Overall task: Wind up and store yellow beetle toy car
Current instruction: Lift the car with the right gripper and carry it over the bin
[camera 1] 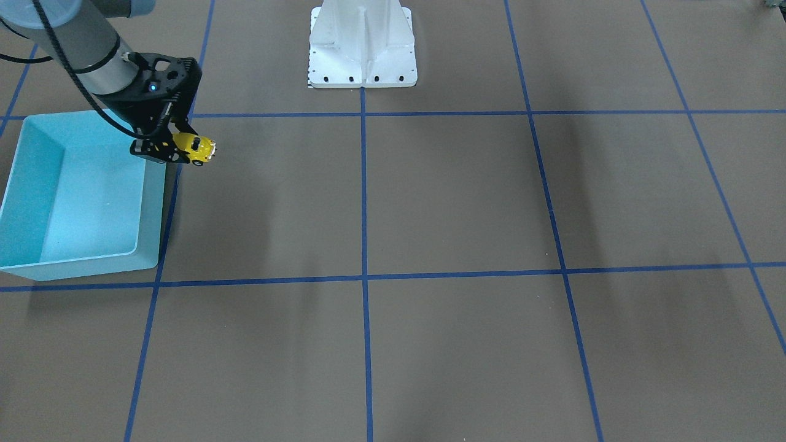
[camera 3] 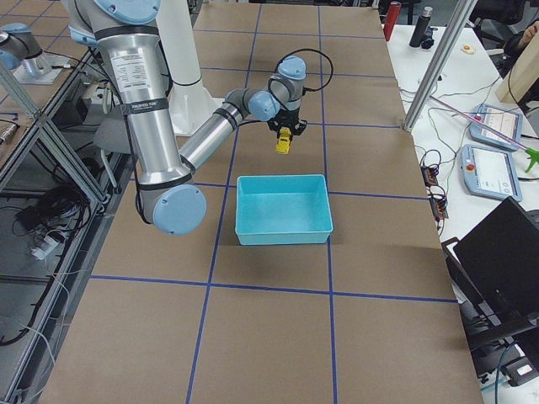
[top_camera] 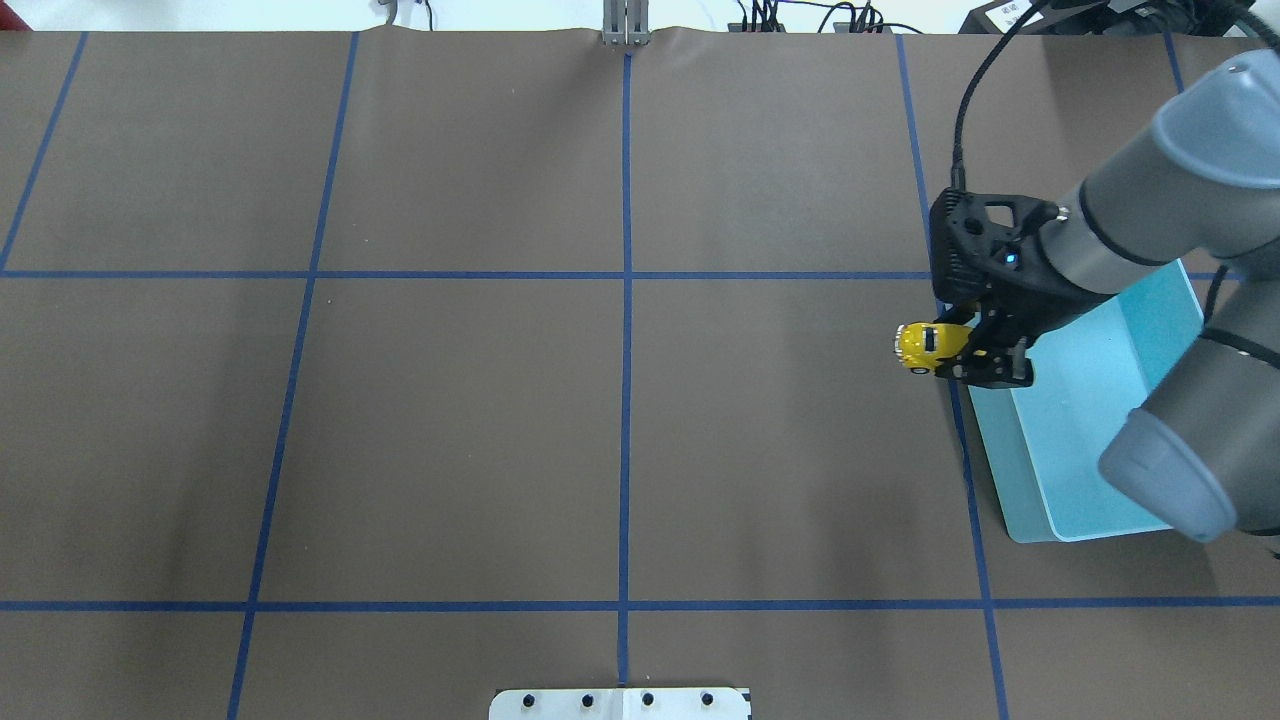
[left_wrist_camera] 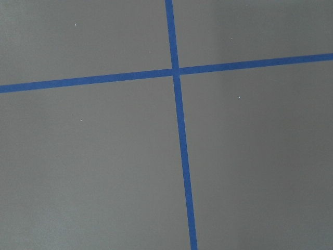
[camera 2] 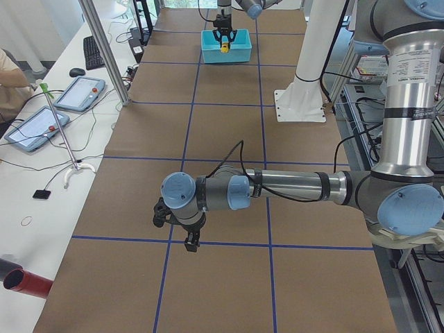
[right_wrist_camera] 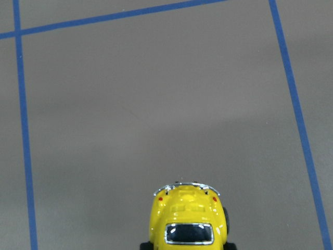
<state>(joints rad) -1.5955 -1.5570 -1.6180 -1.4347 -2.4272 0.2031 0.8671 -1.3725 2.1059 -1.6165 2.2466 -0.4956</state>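
I will use my right gripper to place the yellow beetle toy car, now hanging just outside the bin's rim, on the middle of the light blue bin's bottom (camera 1: pixel 102 201).
The yellow beetle toy car (camera 1: pixel 195 149) (top_camera: pixel 925 346) (camera 3: pixel 285 141) hangs above the table with my right gripper (camera 1: pixel 175 151) (top_camera: pixel 968 356) shut on it. Its rounded end fills the bottom of the right wrist view (right_wrist_camera: pixel 190 219). It is just outside the rim of the light blue bin (camera 1: pixel 153 209) (top_camera: pixel 1000 470) (camera 3: pixel 282 229), on the side toward the table's middle. The bin holds nothing that I can see. My left gripper (camera 2: pixel 189 243) hovers high over the brown table at the other end. It shows only in the exterior left view, so I cannot tell whether it is open or shut.
The white robot pedestal (camera 1: pixel 362 49) (camera 2: pixel 302 104) stands at the table's robot-side edge. Blue tape lines (left_wrist_camera: pixel 177 125) grid the brown surface. A metal pole (camera 2: pixel 104 48) and a side desk with tablets (camera 2: pixel 76 94) border the operators' side.
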